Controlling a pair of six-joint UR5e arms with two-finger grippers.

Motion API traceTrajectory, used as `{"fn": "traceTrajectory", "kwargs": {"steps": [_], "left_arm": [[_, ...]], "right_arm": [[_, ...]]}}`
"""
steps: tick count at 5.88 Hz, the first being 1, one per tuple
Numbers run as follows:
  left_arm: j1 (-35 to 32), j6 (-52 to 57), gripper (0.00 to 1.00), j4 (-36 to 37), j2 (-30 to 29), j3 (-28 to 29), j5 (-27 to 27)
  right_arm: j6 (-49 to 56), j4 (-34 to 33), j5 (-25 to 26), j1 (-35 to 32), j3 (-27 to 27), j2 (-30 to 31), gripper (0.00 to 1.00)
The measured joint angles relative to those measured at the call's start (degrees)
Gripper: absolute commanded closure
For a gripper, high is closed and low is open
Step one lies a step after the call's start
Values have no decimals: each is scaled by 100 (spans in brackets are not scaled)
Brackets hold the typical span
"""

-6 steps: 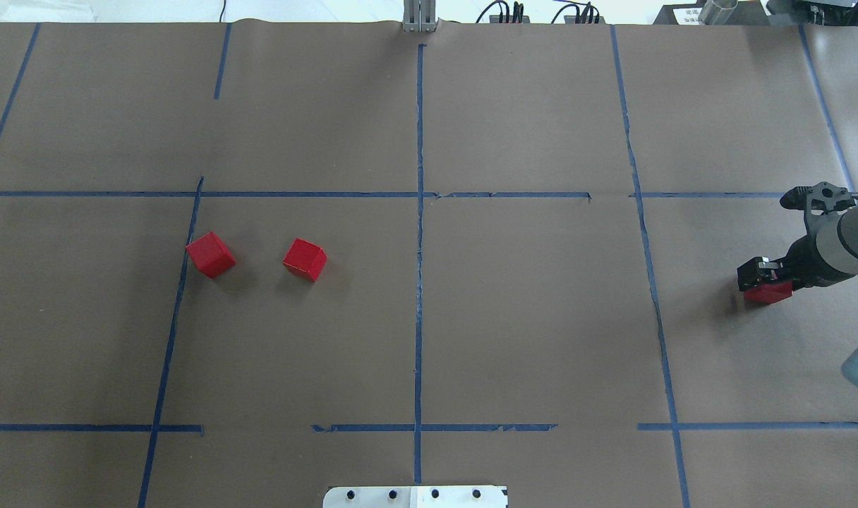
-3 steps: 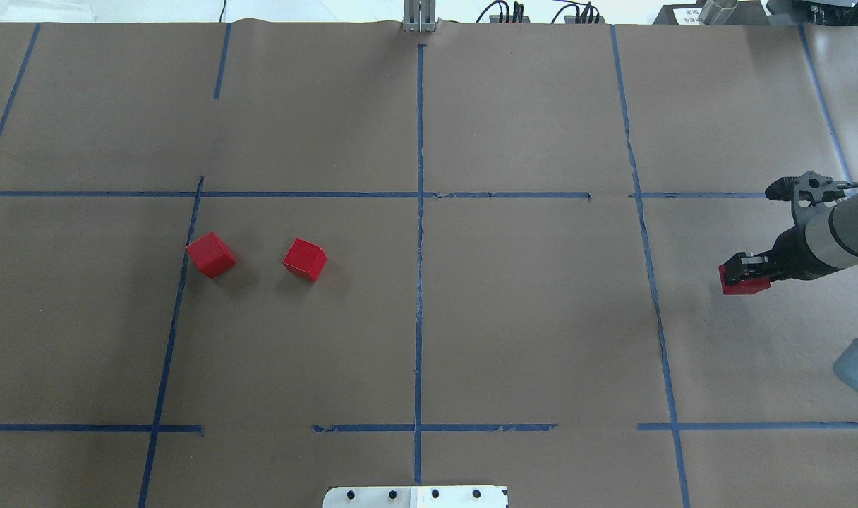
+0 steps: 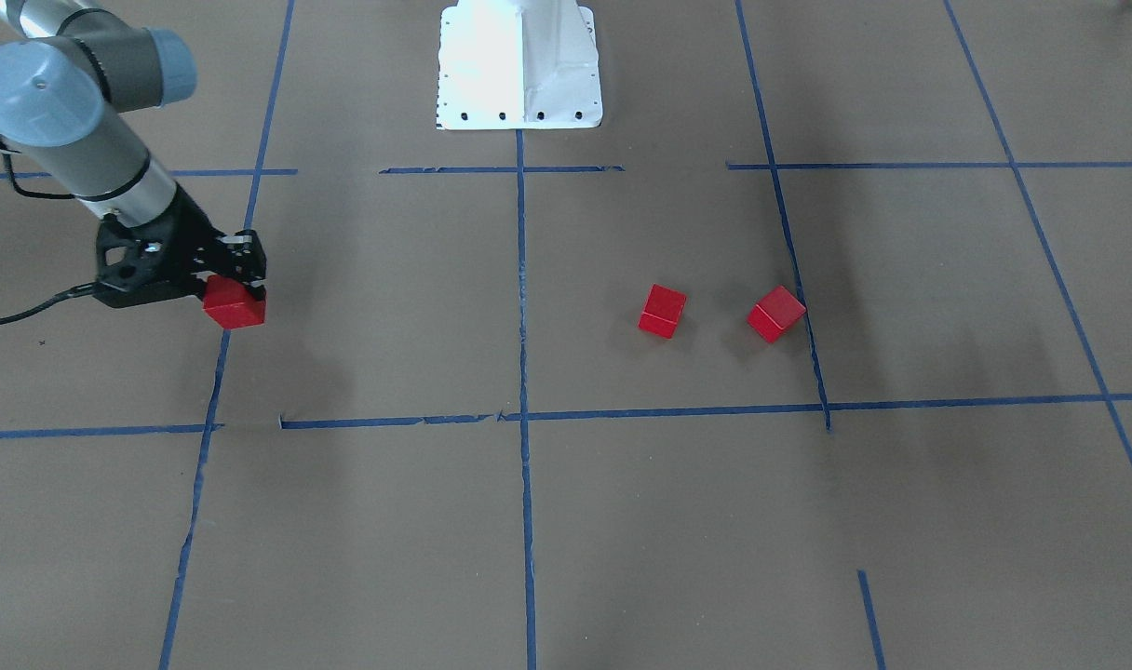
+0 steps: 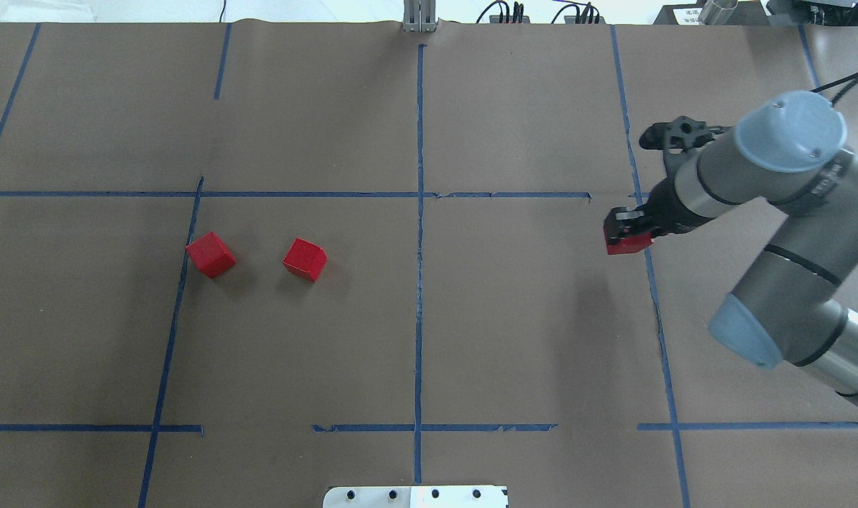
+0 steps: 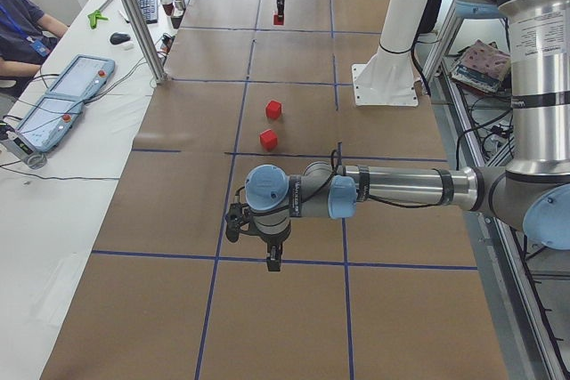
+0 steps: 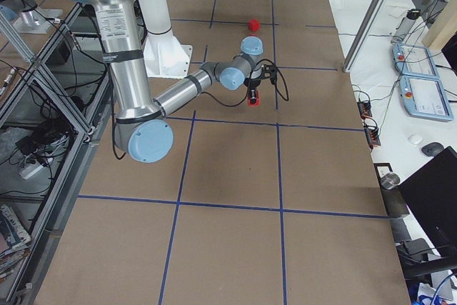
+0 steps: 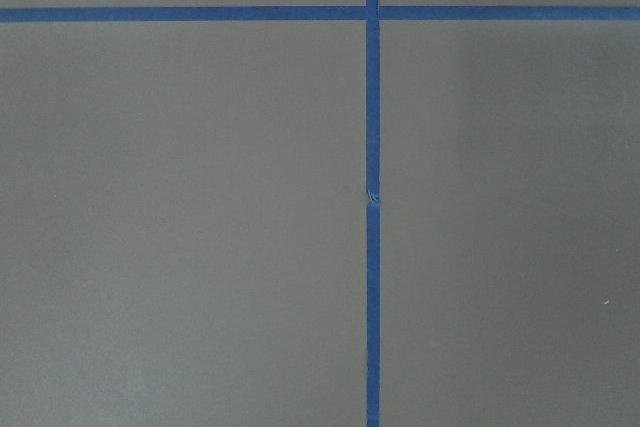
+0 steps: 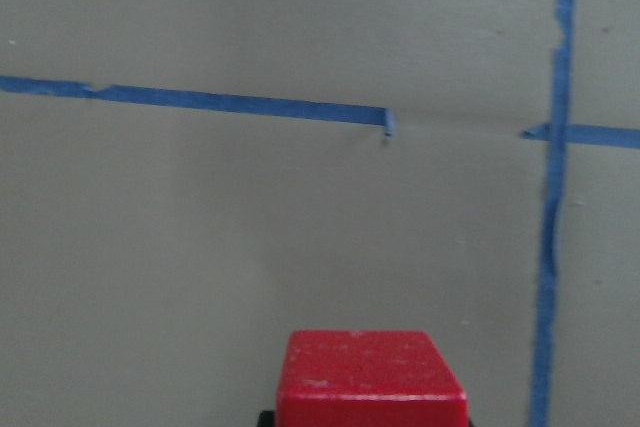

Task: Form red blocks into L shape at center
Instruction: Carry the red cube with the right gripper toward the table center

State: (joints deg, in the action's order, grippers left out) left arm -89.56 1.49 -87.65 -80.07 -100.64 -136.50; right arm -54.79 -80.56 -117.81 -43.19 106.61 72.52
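My right gripper is holding a red block. Next, I put it down on the vertical blue tape line from the white robot base [image 3: 530, 284] with that gripper.
My right gripper [image 4: 625, 231] is shut on a red block [image 4: 627, 242] and holds it above the paper, over the blue tape line at the right border of the center [image 4: 528, 310]. The held block also shows in the front-facing view [image 3: 235, 305] and at the bottom of the right wrist view [image 8: 370, 379]. Two other red blocks [image 4: 211, 255] [image 4: 305, 259] lie apart from each other in the left half of the center, the outer one touching the left tape line. My left gripper [image 5: 273, 261] shows only in the exterior left view, pointing down near the table's left end. I cannot tell whether it is open or shut.
The white robot base [image 3: 519, 65] stands at the near edge of the table, on the vertical blue tape line [image 4: 419, 282]. My left arm [image 5: 392, 186] stretches low over the table's left end. Teach pendants [image 5: 53, 109] lie on the side desk.
My right arm has carried the red block up off the paper and leftward, from the right cell to the center's right tape line. The two other blocks have not moved.
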Motion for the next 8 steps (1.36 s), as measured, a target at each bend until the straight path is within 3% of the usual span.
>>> {"fn": "traceTrajectory", "kwargs": {"steps": [2, 4, 6, 7, 8], "left_arm": [[0, 0, 0, -8, 0, 0, 0], [0, 0, 0, -11, 0, 0, 0], [0, 0, 0, -4, 0, 0, 0], [0, 0, 0, 3, 0, 3, 0], [0, 0, 0, 12, 1, 10, 0]], "right_arm": [[-728, -599, 527, 790, -452, -1267, 100], [-1619, -628, 1187, 1542, -1563, -2421, 100], [-1967, -620, 1491, 1950, -2186, -2952, 98], [-1992, -621, 1527, 2010, -2237, -2984, 62], [-1998, -625, 1538, 2027, -2253, -2985, 1]]}}
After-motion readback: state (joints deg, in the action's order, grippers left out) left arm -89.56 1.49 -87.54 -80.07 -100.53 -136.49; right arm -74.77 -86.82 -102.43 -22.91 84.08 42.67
